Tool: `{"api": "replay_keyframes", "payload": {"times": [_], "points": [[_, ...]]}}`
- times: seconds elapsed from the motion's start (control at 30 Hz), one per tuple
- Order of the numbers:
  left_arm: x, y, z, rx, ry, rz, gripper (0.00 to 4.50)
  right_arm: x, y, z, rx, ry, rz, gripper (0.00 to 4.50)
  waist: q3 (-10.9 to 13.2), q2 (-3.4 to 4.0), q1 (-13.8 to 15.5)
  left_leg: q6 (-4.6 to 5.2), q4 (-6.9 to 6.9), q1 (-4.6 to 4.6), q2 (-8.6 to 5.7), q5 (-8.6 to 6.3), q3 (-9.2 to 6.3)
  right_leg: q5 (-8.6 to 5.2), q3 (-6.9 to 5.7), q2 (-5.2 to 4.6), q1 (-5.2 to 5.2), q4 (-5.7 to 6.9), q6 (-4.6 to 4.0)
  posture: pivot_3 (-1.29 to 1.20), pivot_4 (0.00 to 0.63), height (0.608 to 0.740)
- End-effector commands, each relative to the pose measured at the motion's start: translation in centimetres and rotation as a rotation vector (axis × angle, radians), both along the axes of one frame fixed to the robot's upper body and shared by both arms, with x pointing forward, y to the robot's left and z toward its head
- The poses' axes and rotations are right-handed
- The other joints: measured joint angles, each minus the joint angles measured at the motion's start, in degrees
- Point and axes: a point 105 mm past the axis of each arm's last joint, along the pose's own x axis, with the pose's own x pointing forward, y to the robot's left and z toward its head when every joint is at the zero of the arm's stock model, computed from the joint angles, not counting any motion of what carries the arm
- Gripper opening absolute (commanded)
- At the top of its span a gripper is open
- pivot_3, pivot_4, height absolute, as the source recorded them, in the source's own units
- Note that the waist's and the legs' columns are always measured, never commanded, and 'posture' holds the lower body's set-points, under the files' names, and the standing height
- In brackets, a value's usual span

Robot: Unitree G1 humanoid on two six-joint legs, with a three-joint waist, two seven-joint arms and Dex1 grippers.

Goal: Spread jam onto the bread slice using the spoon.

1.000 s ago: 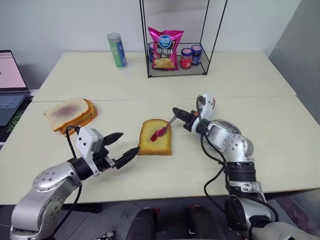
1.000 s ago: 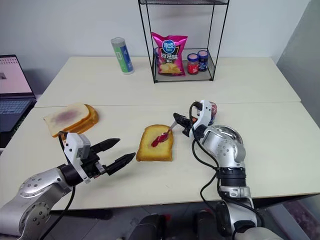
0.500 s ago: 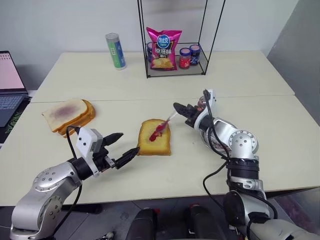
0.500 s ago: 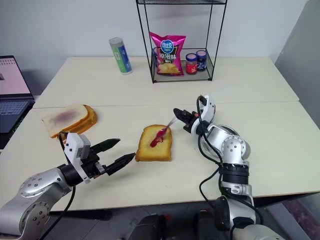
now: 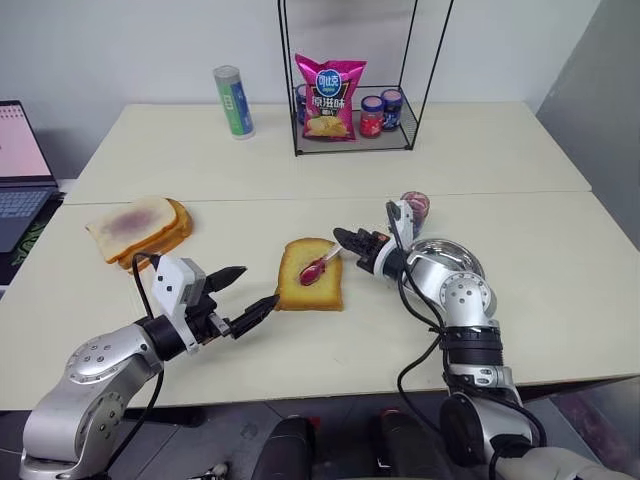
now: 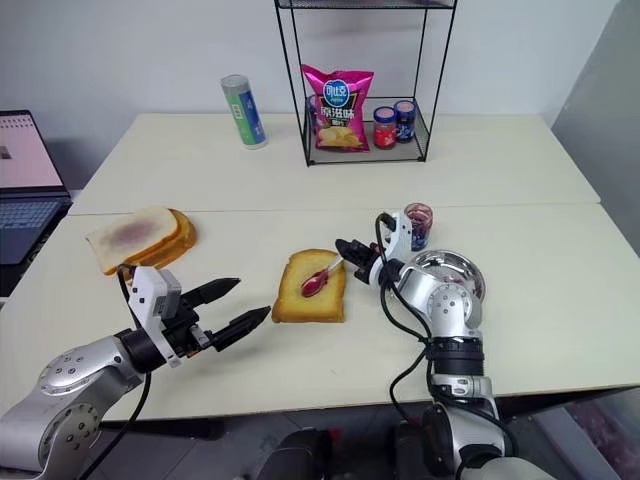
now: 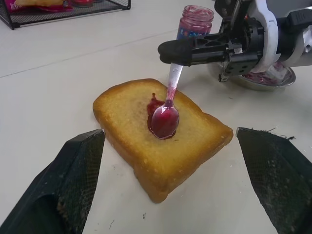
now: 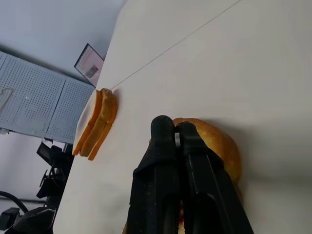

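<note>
The spoon will go down in the round metal dish [image 5: 459,267] by the open jam jar, put there by my right gripper.
The bread slice [image 5: 310,277] lies flat at the table's middle, golden with a darker crust. The spoon [image 5: 322,264] slants down onto it, its bowl [image 7: 165,121] coated in dark red jam. A small jam smear [image 7: 154,104] sits on the bread beside the bowl. My right gripper [image 5: 346,239] is shut on the spoon's handle just off the slice's right edge. To the left of the slice my left gripper [image 5: 255,286] hovers low over the table, open. Its two fingers [image 7: 73,190] frame the bread without touching it.
A round metal dish [image 5: 458,256] and an open jam jar [image 5: 414,206] stand right of my right hand. Stacked bread slices [image 5: 140,228] lie at the left. A wire rack [image 5: 350,140] with a snack bag and jars, a green can [image 5: 234,101] and a laptop [image 5: 15,180] stand further off.
My right gripper swung out to the right, then came back closer to the bread with a slight roll. The spoon's bowl stayed on the slice. The left arm has not moved.
</note>
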Motion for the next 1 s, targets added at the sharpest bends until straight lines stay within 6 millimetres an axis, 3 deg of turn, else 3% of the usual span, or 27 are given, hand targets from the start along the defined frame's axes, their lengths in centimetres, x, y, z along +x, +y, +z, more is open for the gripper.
{"api": "replay_keyframes", "payload": {"times": [0.03, 0.33, 0.5, 0.63, 0.77, 1.0], "points": [[0.1, -0.2, 1.0, 0.021, -0.051, -0.017, 4.5, -0.2, -1.4, 0.4, -0.026, -0.032, -0.023, 0.01, 0.0, 0.0, 0.1, 0.0, 0.01, 0.0, 0.0, 0.0, -0.01, 0.0, -0.01, 0.0, 0.01, 0.0, 0.0, 0.0, 0.15, 0.74], [0.2, -0.4, 0.8, 0.018, -0.048, -0.033, 4.5, -0.6, -2.5, 2.3, 0.049, -0.059, -0.03, 0.01, 0.0, 0.0, 0.1, 0.0, 0.01, -0.01, -0.01, 0.0, 0.0, 0.0, 0.0, 0.0, 0.01, -0.01, 0.01, 0.0, 0.15, 0.74], [0.2, -0.6, 0.9, 0.021, -0.054, -0.048, 4.5, -1.2, -1.6, 4.7, 0.154, -0.106, 0.007, 0.01, 0.0, 0.0, 0.0, 0.0, -0.01, -0.01, 0.01, 0.0, 0.0, 0.0, 0.01, 0.01, -0.01, 0.0, 0.0, 0.0, 0.15, 0.74], [0.1, -0.8, 1.1, 0.039, -0.046, -0.087, 4.5, -1.7, -2.5, 7.4, 0.276, -0.16, 0.004, 0.01, 0.0, 0.0, 0.0, 0.0, -0.01, -0.02, 0.02, 0.0, -0.01, 0.0, 0.0, 0.01, -0.01, 0.0, 0.01, 0.0, 0.15, 0.74], [-0.2, -2.4, 3.1, 0.053, -0.049, -0.224, 4.5, -2.4, -5.4, 9.9, 0.308, -0.249, -0.062, 0.01, 0.0, 0.0, 0.4, 0.0, 0.02, -0.04, 0.0, 0.0, -0.04, -0.01, -0.02, 0.03, 0.01, -0.01, 0.02, 0.0, 0.15, 0.74], [0.1, -5.7, 5.4, 0.11, -0.09, -0.43, 4.5, -4.3, -10.9, 10.8, 0.161, -0.343, -0.237, 0.01, 0.0, 0.0, 0.2, 0.01, 0.02, -0.08, -0.05, 0.0, 0.02, 0.01, 0.02, 0.2, 0.01, -0.07, 0.12, 0.0, 0.15, 0.74]]}}
